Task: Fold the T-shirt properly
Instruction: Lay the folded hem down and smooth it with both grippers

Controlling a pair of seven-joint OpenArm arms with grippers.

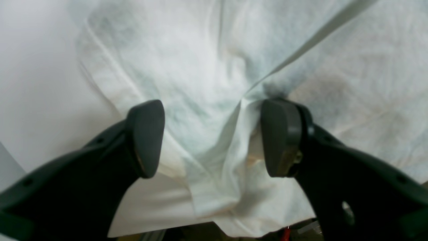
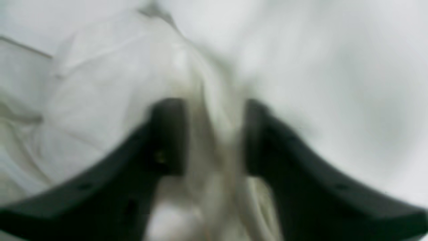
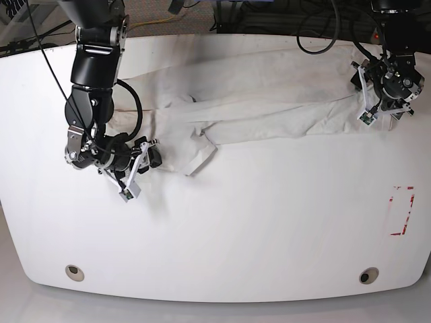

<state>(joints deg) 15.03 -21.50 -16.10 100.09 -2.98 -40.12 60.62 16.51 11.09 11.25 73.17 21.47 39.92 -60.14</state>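
My right gripper should open, grab the T-shirt's bunched fold [image 2: 213,108] again and pull the flap back, because the T-shirt's flap sticks out from the band toward the front edge.
The off-white T-shirt [image 3: 269,114] lies stretched in a crumpled band across the far half of the white table [image 3: 236,229], plain side up. My left gripper [image 3: 363,101] is at the shirt's right end. In the left wrist view it [image 1: 214,137] stands open, with a loose fold of the shirt [image 1: 207,67] lying between the fingers. My right gripper [image 3: 149,153] is at the shirt's left end. The blurred right wrist view shows it [image 2: 214,137] shut on a bunched ridge of the cloth [image 2: 110,83].
A red-outlined rectangle [image 3: 402,210] is marked on the table near its right edge. Two round holes [image 3: 75,272] [image 3: 367,275] sit near the front edge. Black cables run behind the table's far edge.
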